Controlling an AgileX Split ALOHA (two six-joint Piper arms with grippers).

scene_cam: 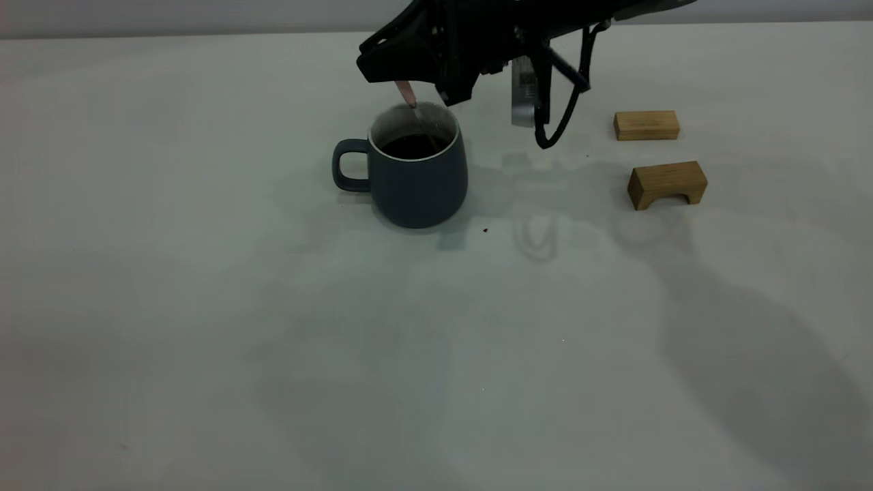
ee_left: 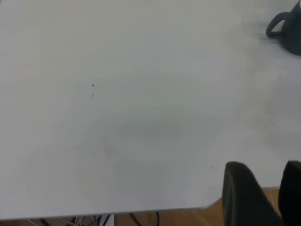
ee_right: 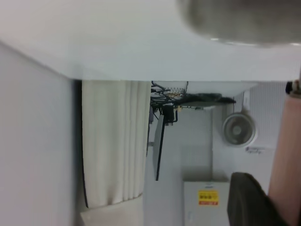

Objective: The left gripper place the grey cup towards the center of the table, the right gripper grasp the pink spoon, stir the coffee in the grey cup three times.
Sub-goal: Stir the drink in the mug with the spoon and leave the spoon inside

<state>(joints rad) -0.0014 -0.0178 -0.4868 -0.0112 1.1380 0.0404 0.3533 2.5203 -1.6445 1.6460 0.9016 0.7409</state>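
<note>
My right gripper will let go of the pink spoon in the coffee, where it will lean against the grey cup's rim [scene_cam: 391, 147] close to the cup's handle.
The grey cup [scene_cam: 416, 184] stands upright near the middle of the table [scene_cam: 204, 307], its handle pointing left. Dark coffee [scene_cam: 411, 146] fills its lower part. My right gripper [scene_cam: 408, 80] hovers just above the rim, shut on the pink spoon [scene_cam: 409, 95], whose lower end dips into the coffee. In the right wrist view the pink spoon handle [ee_right: 288, 155] lies against a dark finger [ee_right: 249, 202]. The left gripper [ee_left: 264, 165] is shut with nothing in it, at the table's edge far from the cup [ee_left: 288, 28]; the exterior view does not show it.
Two tan wooden blocks lie right of the cup: a flat one [scene_cam: 646, 125] farther back and an arched one [scene_cam: 666, 182] nearer. A black cable loop [scene_cam: 556, 116] hangs under the right arm. The table's rounded corner [ee_left: 207, 206] lies by the left gripper.
</note>
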